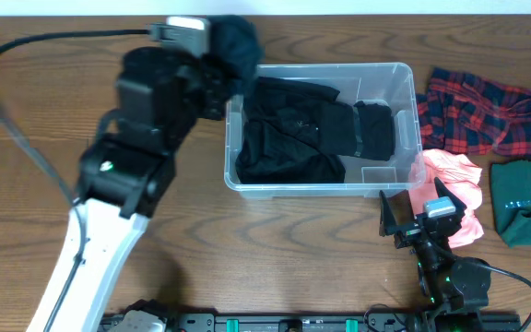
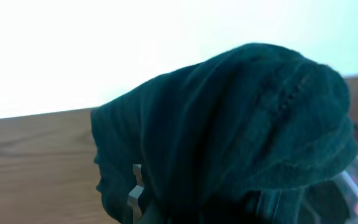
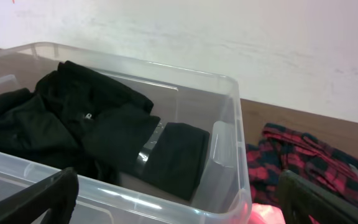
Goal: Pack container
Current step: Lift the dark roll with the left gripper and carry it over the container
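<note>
My left gripper is going to put down the dark teal garment. It will let go of it on the black clothes [image 1: 288, 105] toward the back of the clear container.
The clear container [image 1: 323, 188] sits mid-table with black clothes [image 1: 307, 129] lying in it. My left gripper [image 1: 216, 52] hangs over its back left corner, shut on a bunched dark teal garment [image 1: 238, 41]. That garment [image 2: 229, 124] fills the left wrist view, and only one metal finger [image 2: 135, 194] shows beside it. My right gripper [image 1: 418, 218] stands open at the container's front right corner, with nothing between its fingers. The right wrist view looks over the container rim [image 3: 236, 118] at the black clothes [image 3: 98, 130], between its own dark fingertips [image 3: 39, 199].
A red plaid garment [image 1: 487, 111] lies right of the container. A pink cloth [image 1: 454, 180] lies beside my right gripper, and a folded green cloth [image 1: 524, 201] sits at the far right. In the right wrist view the plaid [image 3: 303, 162] lies past the container's corner.
</note>
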